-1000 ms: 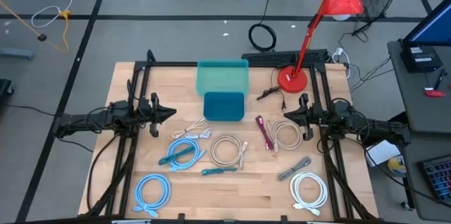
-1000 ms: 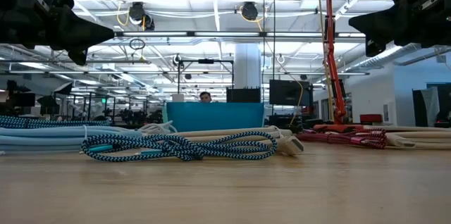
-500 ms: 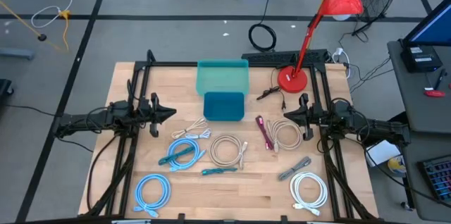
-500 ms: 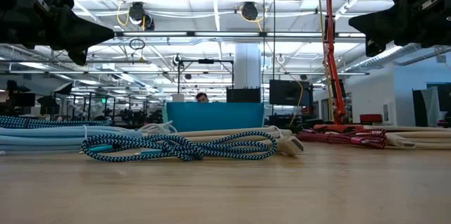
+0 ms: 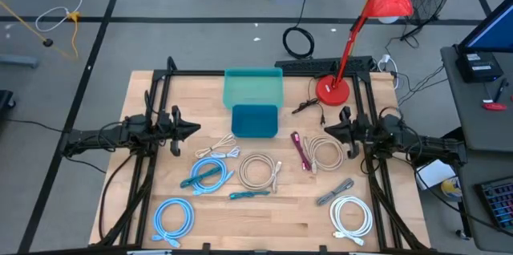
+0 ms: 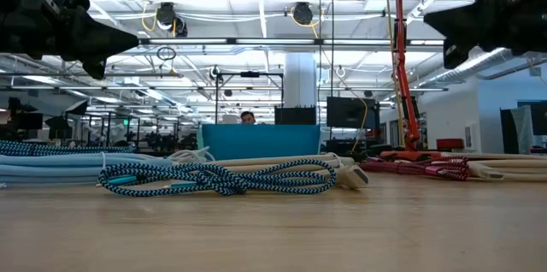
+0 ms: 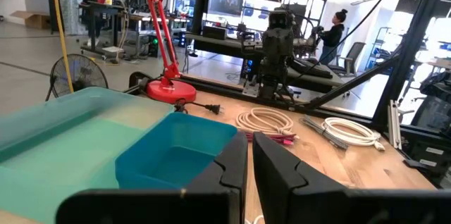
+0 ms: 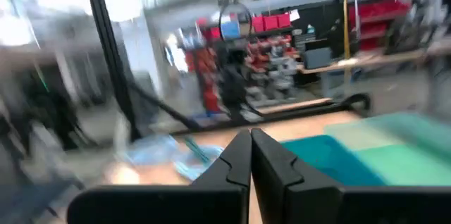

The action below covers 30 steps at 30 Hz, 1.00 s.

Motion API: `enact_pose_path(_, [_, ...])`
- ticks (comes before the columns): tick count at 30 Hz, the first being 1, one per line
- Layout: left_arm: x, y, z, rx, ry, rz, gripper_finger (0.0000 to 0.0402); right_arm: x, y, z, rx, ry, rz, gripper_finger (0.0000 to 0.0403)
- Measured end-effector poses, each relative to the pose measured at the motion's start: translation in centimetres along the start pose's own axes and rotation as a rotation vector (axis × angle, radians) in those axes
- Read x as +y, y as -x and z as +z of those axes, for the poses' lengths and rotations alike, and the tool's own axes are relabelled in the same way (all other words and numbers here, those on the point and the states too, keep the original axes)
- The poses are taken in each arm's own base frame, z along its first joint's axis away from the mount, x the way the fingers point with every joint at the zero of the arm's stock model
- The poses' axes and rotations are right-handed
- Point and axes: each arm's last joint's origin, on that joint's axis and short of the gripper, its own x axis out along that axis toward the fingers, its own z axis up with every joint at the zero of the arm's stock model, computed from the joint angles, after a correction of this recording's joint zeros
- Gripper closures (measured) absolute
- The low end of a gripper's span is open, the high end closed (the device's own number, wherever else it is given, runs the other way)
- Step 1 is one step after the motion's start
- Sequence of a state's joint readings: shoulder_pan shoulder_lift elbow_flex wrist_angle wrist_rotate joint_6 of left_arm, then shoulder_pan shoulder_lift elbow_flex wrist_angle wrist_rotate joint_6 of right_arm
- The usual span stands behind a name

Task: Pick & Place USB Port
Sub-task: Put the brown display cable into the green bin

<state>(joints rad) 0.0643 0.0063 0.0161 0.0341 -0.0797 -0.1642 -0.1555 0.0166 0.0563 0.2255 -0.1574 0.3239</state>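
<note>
The far side of the second beige coil (image 5: 333,139), the one next to the magenta cable, is to be gripped by my right gripper.
Several coiled USB cables lie flat on the wooden table: a beige coil (image 5: 256,171), a light-blue and teal coil (image 5: 207,173), a blue coil (image 5: 174,216), a white coil (image 5: 351,215), a second beige coil (image 5: 323,152), a magenta cable (image 5: 301,151) and a teal braided cable (image 5: 249,195) (image 6: 214,178). A light teal bin (image 5: 253,88) and a darker blue bin (image 5: 255,120) (image 7: 176,150) stand at the far middle. My left gripper (image 5: 190,129) (image 7: 250,160) hovers slightly open above the table's left side. My right gripper (image 5: 327,131) (image 8: 250,155) hovers shut above the second beige coil's far edge.
A red desk lamp (image 5: 333,88) stands on the table's far right corner, its arm rising over the edge. A grey cable (image 5: 335,192) and a small white cable (image 5: 220,147) lie among the coils. Black frame rails (image 5: 152,167) run along both sides. Bare wood shows along the near middle (image 5: 264,223).
My right gripper has risen a little above the table. The left arm and the cables have kept still.
</note>
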Motion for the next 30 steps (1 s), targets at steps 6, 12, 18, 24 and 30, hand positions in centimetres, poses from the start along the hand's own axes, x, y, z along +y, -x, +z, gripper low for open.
enact_pose_path(6, [0.0, 0.0, 0.0, 0.0, 0.0, 0.0, 0.0376, 0.4, 0.1, 1.5, -0.151, -0.636, 0.065, 0.0403])
enact_pose_path(12, [0.0, 0.0, 0.0, 0.0, 0.0, 0.0, 0.0376, 0.2, 0.3, 2.1, -0.297, -0.924, 0.024, 0.0403])
enact_pose_path(18, [0.0, 0.0, 0.0, 0.0, 0.0, 0.0, 0.0376, 0.0, 0.3, 2.2, -0.356, -0.958, -0.024, 0.0403])
enact_pose_path(24, [0.0, 0.0, 0.0, 0.0, 0.0, 0.0, 0.0376, 0.0, 0.3, 2.2, -0.356, -0.957, -0.023, 0.0403])
enact_pose_path(30, [0.0, 0.0, 0.0, 0.0, 0.0, 0.0, 0.0376, -0.1, 0.3, 2.2, -0.368, -0.943, -0.037, 0.0403])
